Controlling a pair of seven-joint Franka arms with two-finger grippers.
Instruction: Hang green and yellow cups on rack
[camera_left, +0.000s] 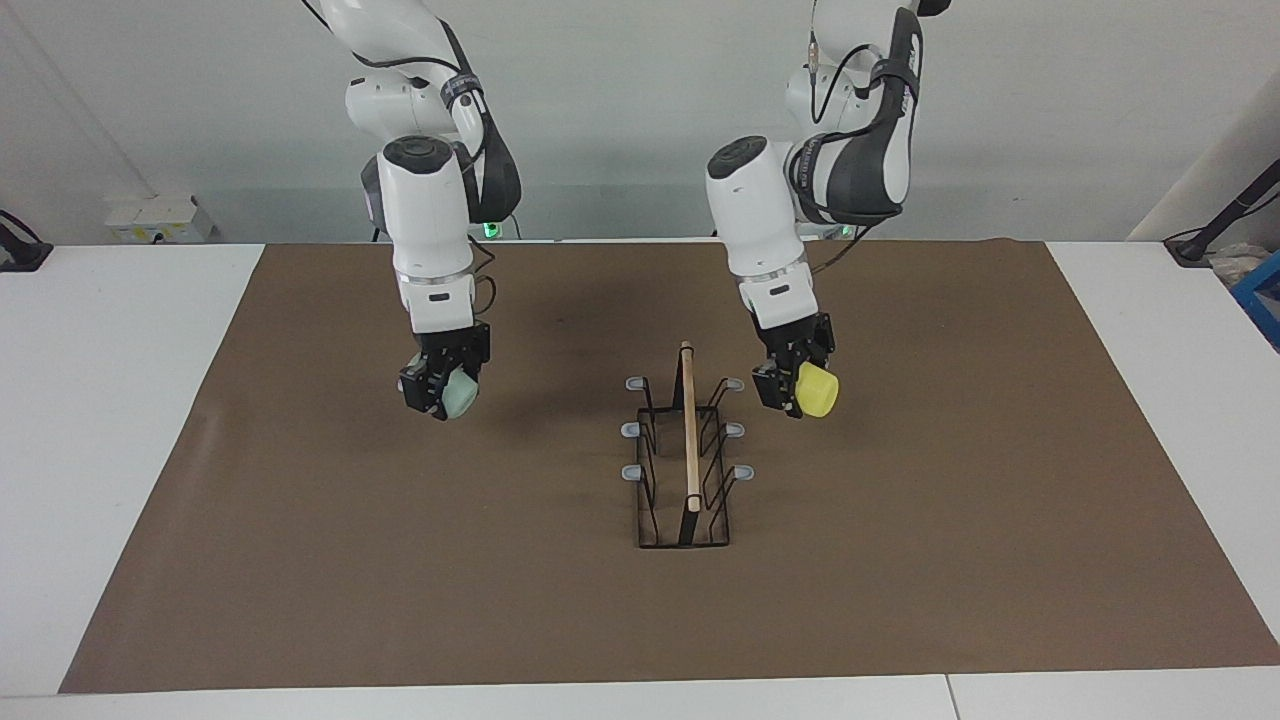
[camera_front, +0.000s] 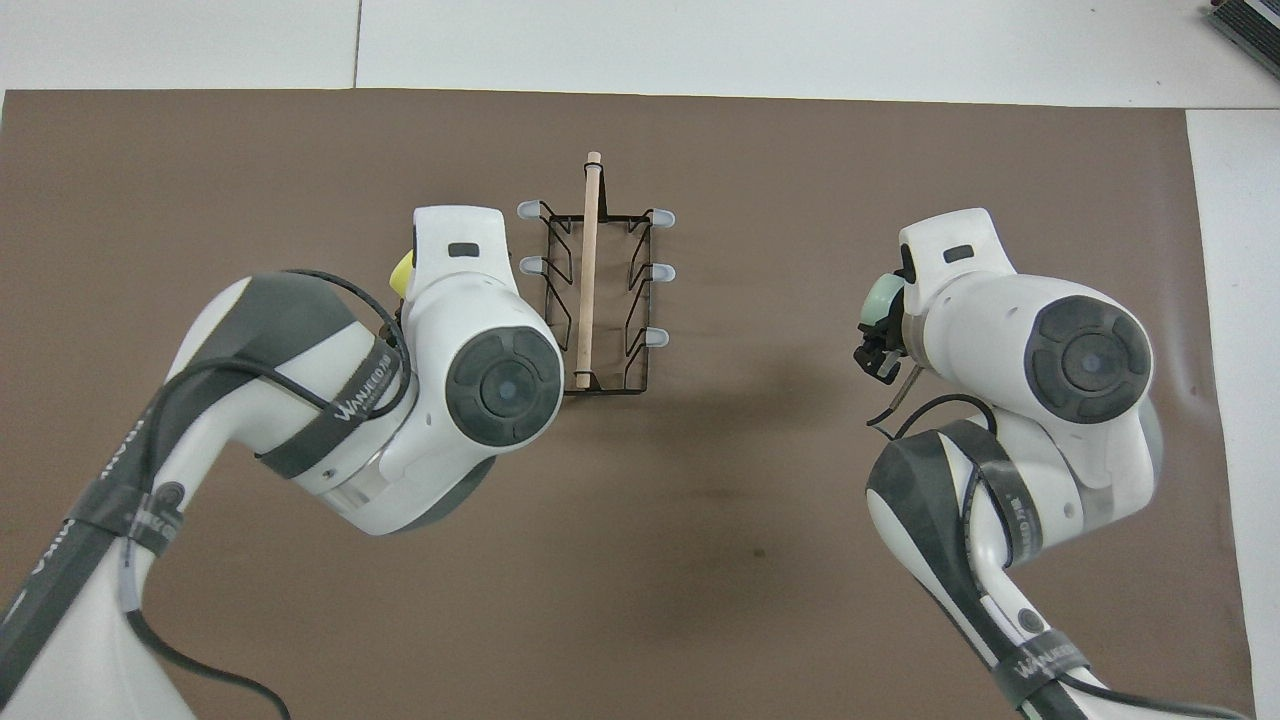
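Next, I release the yellow cup, now in the air beside the rack, from my left gripper on the rack's near peg (camera_front: 512, 326) that faces away from the green cup.
The black wire rack (camera_left: 685, 470) (camera_front: 597, 290) with a light wooden rod on top and grey-tipped pegs stands on the brown mat at mid table. My left gripper (camera_left: 790, 385) is shut on the yellow cup (camera_left: 817, 390) (camera_front: 401, 272) and holds it in the air just beside the rack, at the rack's end nearest the robots, toward the left arm's end of the table. My right gripper (camera_left: 440, 390) is shut on the pale green cup (camera_left: 460, 393) (camera_front: 883, 301) and holds it in the air well apart from the rack, toward the right arm's end.
The brown mat (camera_left: 400, 560) covers most of the white table (camera_left: 110, 420). A white socket box (camera_left: 160, 218) sits at the table's edge near the robots. A blue thing (camera_left: 1262, 295) lies at the left arm's end.
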